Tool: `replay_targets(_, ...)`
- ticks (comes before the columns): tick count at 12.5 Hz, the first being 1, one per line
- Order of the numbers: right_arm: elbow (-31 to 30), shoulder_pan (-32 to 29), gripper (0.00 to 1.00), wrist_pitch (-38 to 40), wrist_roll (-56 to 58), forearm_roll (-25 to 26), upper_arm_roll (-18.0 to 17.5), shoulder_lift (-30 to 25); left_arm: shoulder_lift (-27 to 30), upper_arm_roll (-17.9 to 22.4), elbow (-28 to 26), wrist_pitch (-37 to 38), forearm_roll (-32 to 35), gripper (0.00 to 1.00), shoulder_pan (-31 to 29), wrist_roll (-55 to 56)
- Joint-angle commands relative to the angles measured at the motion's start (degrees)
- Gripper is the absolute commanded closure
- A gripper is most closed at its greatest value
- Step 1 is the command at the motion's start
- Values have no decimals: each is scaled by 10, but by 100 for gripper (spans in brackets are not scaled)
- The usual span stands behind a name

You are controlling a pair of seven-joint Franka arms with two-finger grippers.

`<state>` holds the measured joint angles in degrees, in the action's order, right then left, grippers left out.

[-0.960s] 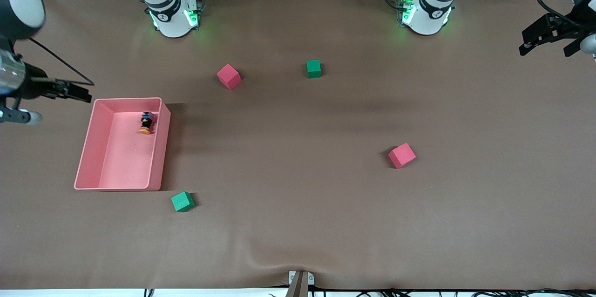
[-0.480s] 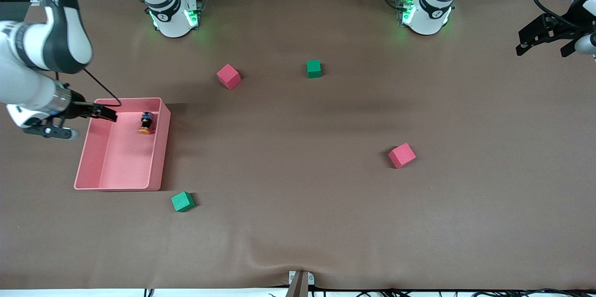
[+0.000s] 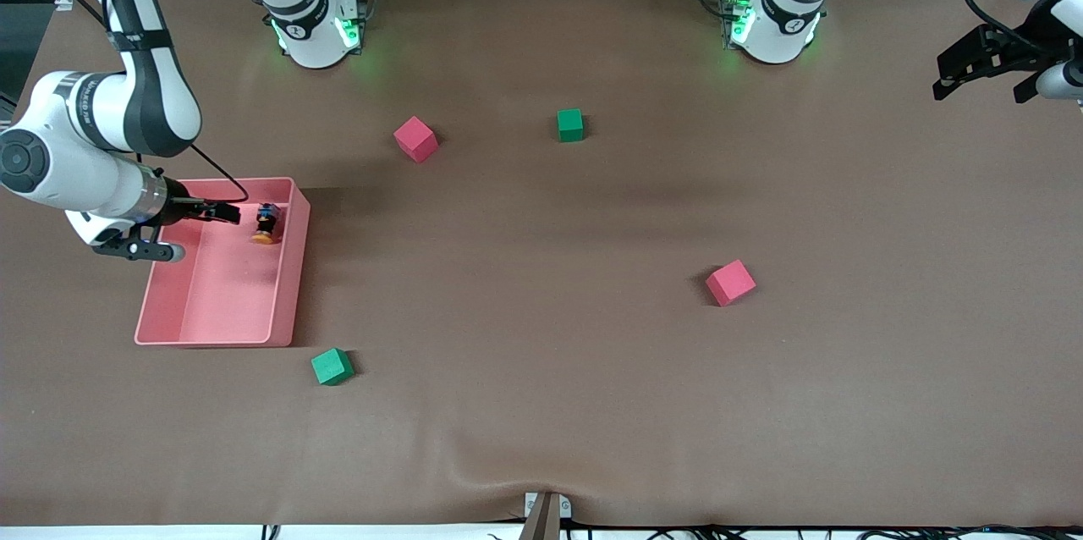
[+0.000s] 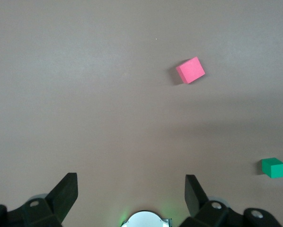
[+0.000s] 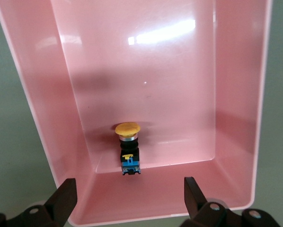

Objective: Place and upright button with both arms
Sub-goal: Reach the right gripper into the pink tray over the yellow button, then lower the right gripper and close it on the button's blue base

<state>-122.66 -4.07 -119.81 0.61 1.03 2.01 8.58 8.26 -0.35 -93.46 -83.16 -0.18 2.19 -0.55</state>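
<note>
The black middle (image 3: 266, 224) (image 5: 129, 145) of the button, between its orange cap and its bluish end, will be gripped by my right gripper.
The button (image 3: 266, 224) lies on its side in the pink bin (image 3: 288, 286). Its orange cap points toward the front camera and its bluish end rests at the bin's wall farthest from that camera. In the right wrist view the button (image 5: 128, 150) shows just ahead of my jaws. My right gripper (image 3: 223, 212) is open and empty, low over the bin's end nearest the robots' bases (image 5: 129, 201). My left gripper (image 3: 964, 70) is open and empty, held up over the left arm's end of the table (image 4: 130, 194).
Two pink cubes (image 3: 415, 139) (image 3: 730, 283) and two green cubes (image 3: 570, 124) (image 3: 332, 366) lie scattered on the brown table. The left wrist view shows a pink cube (image 4: 190, 70) and a green cube (image 4: 273, 168).
My right arm has come down over the pink bin, bringing its gripper close to the button. The left gripper has barely shifted.
</note>
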Motion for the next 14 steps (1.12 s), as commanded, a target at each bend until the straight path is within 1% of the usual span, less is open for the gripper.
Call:
replay_targets(1, -7, 4, 0, -22, 79, -9, -1, 27, -5, -4, 14, 13, 9, 0, 0, 0)
replay_targets(3, -8, 8, 0, 8, 94, -9, -3, 22, -5, -9, 14, 13, 9, 0, 0, 0)
replay_targets(6, -7, -7, 0, 2, 123, -9, -1, 25, -5, -13, 15, 13, 9, 0, 0, 1)
replay_targets(7, -7, -25, 0, -13, 124, -9, -1, 27, -6, -17, 14, 13, 8, 0, 0, 1)
replay_targets(9, -7, -30, 0, -16, 116, -9, -1, 21, -6, -23, 14, 14, 8, 0, 0, 3)
replay_targets(10, -8, -36, 0, -18, 114, -21, -1, 23, -5, -24, 13, 14, 8, 0, -1, 3)
replay_targets(11, -8, -40, 0, -22, 115, -52, -1, 25, -5, -25, 13, 14, 8, 0, -1, 3)
replay_targets(12, -16, -38, 0, -30, 114, -66, -1, 28, -4, -25, 13, 15, 8, 0, -1, 3)
replay_targets(14, -63, -21, 0, -109, 90, -67, -1, 28, -3, -25, 13, 20, 8, 0, -1, 3)
